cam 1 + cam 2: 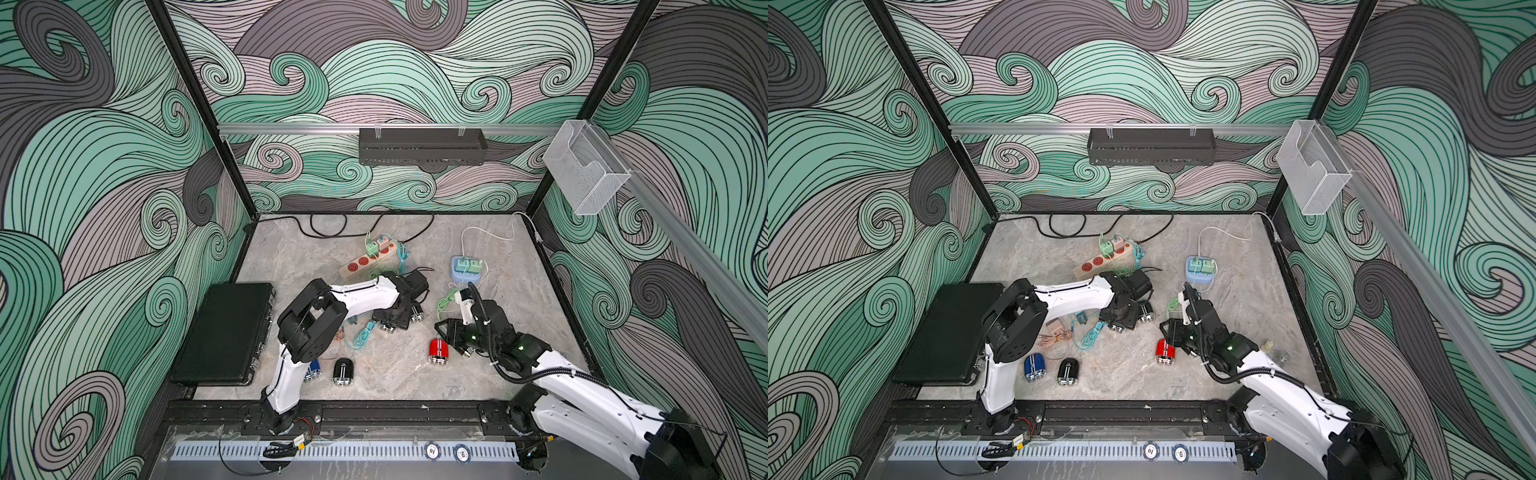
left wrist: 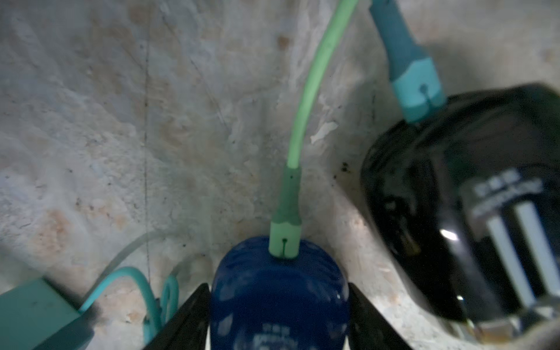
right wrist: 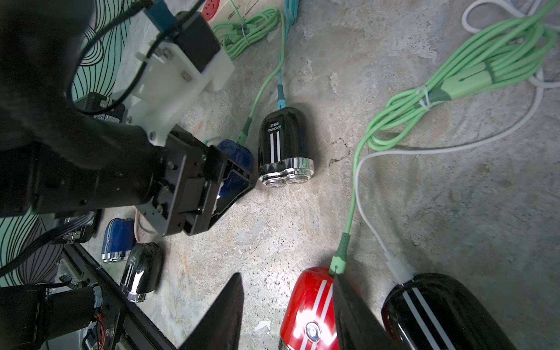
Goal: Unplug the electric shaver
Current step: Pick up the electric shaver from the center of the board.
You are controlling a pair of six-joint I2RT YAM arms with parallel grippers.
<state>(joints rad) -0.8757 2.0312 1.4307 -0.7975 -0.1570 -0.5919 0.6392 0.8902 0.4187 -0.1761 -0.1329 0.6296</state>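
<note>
Left gripper steadies the blue shaver, green plug still seated, so right gripper should leave the red shaver and pinch that plug (image 2: 285, 236) first.
Several electric shavers lie on the stone table. A blue shaver (image 2: 278, 297) fills the gap of my left gripper (image 2: 278, 291), which is shut on its two sides. A green plug (image 2: 285, 239) is still seated in its end. Beside it lies a black shaver (image 2: 454, 197) with a teal plug (image 2: 418, 91) in it. My right gripper (image 3: 288, 274) hangs open over a red shaver (image 3: 306, 309). One finger (image 3: 351, 309) covers that shaver's side next to its green plug (image 3: 338, 263). A second black shaver (image 3: 439, 309) carries a white plug (image 3: 398, 268).
A beige power strip (image 1: 365, 262) and a blue one (image 1: 467, 268) sit at the back with chargers and bundled cables. A black case (image 1: 226, 332) lies at the left. A loose blue shaver (image 1: 1034, 368) and a loose black shaver (image 1: 343, 372) lie near the front.
</note>
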